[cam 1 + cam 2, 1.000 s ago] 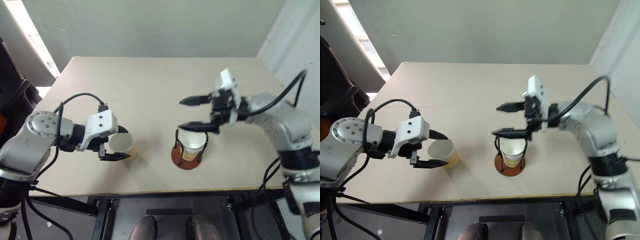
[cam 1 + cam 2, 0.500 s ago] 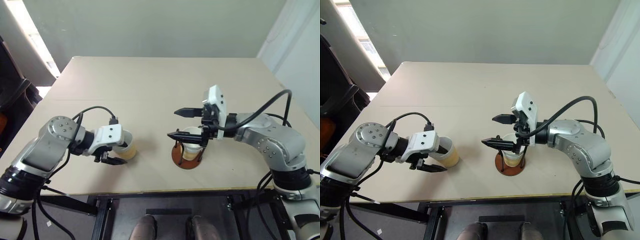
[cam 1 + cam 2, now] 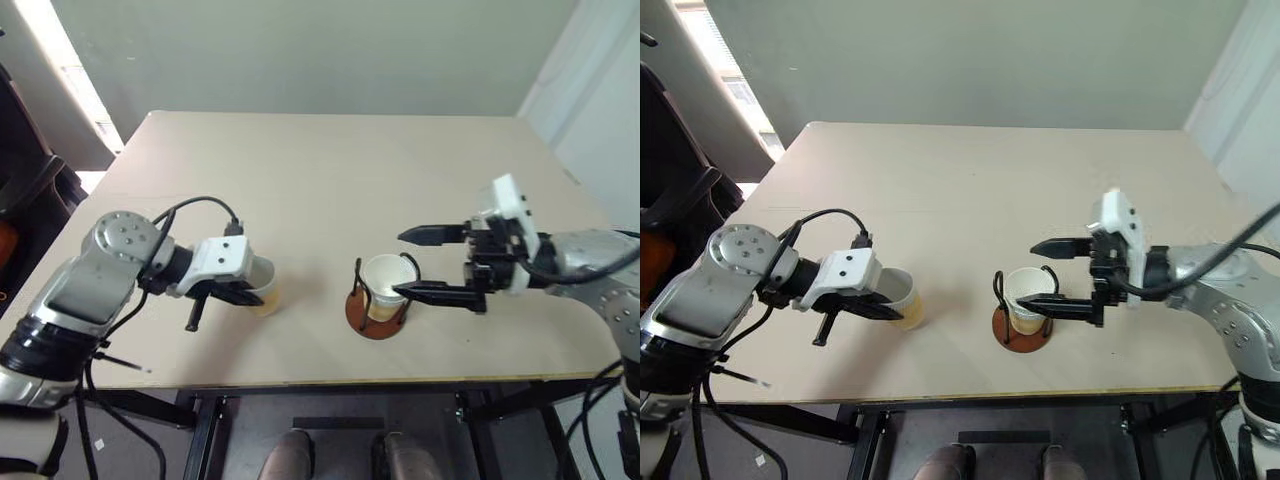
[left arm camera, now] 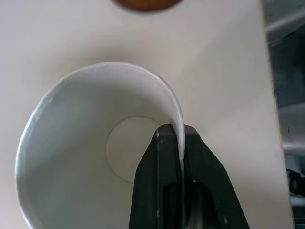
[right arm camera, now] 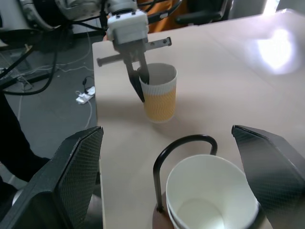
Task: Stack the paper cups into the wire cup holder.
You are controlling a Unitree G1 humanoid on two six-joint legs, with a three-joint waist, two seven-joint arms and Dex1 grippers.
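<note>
The paper cup in my left gripper, still upright on the table, will be let go inside the white opening of the stacked cups (image 3: 390,274) in the wire holder.
One paper cup (image 3: 266,298) stands upright on the table at the left, tan outside and white inside. My left gripper (image 4: 177,136) is shut on its rim wall, one finger inside the cup and one outside. The wire cup holder (image 3: 356,311) stands near the table's front edge, its black loops rising from a reddish-brown disc, with stacked paper cups (image 5: 209,191) inside it. My right gripper (image 3: 400,264) is open, its fingertips reaching over the holder, with the holder's cup between them in the right wrist view. The right wrist view also shows the left gripper (image 5: 140,83) on its cup (image 5: 159,98).
The beige table (image 3: 300,170) stretches wide behind both arms. Its front edge runs close below the holder. Dark furniture (image 3: 30,190) stands off the table's left side, and cables lie on the floor (image 5: 86,93) there.
My left gripper has shut on the cup's wall. My right gripper has drawn back to the right, still open.
</note>
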